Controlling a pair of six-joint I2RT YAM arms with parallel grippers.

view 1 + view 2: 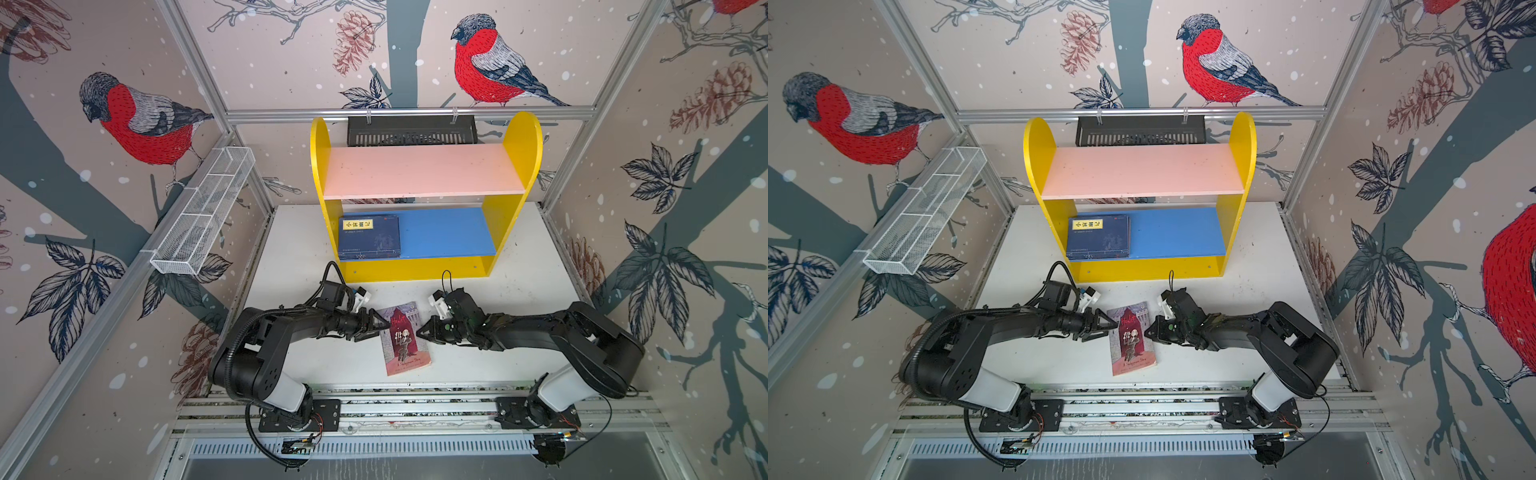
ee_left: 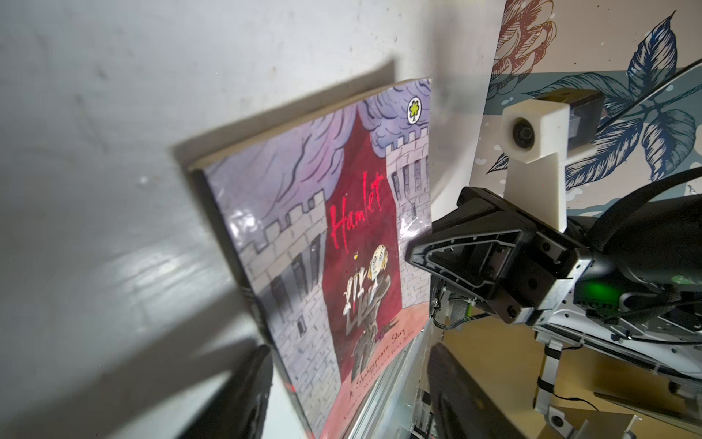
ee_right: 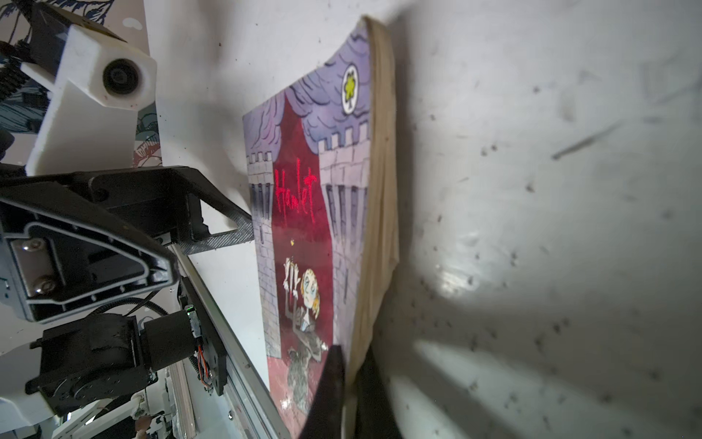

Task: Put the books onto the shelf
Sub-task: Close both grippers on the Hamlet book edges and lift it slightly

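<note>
I should grab the Hamlet book's spine (image 1: 381, 327) (image 2: 247, 285) next with my left gripper, nearer the book's top edge, so that it can lift the book.
The red-and-grey Hamlet book (image 1: 405, 338) (image 1: 1131, 338) lies on the white table in front of the shelf (image 1: 524, 137), between my two grippers. My right gripper (image 3: 349, 395) is shut on its page edge (image 3: 381, 213), one finger over the cover and one beneath. At the spine side (image 2: 250, 300) my left gripper (image 2: 349, 399) stands open, a finger on each side of the book without pressing it. In both top views the left gripper (image 1: 384, 326) and the right gripper (image 1: 419, 332) flank the book. Dark navy books (image 1: 369, 237) (image 1: 1098, 237) lie stacked at the left of the blue lower board (image 1: 449, 232). The pink upper board (image 1: 424, 170) is bare.
A white wire-mesh tray (image 1: 203, 212) hangs on the left wall. A black slotted basket (image 1: 411, 131) hangs behind the shelf. An aluminium rail (image 1: 415, 409) carrying both arm bases runs along the table's front edge.
</note>
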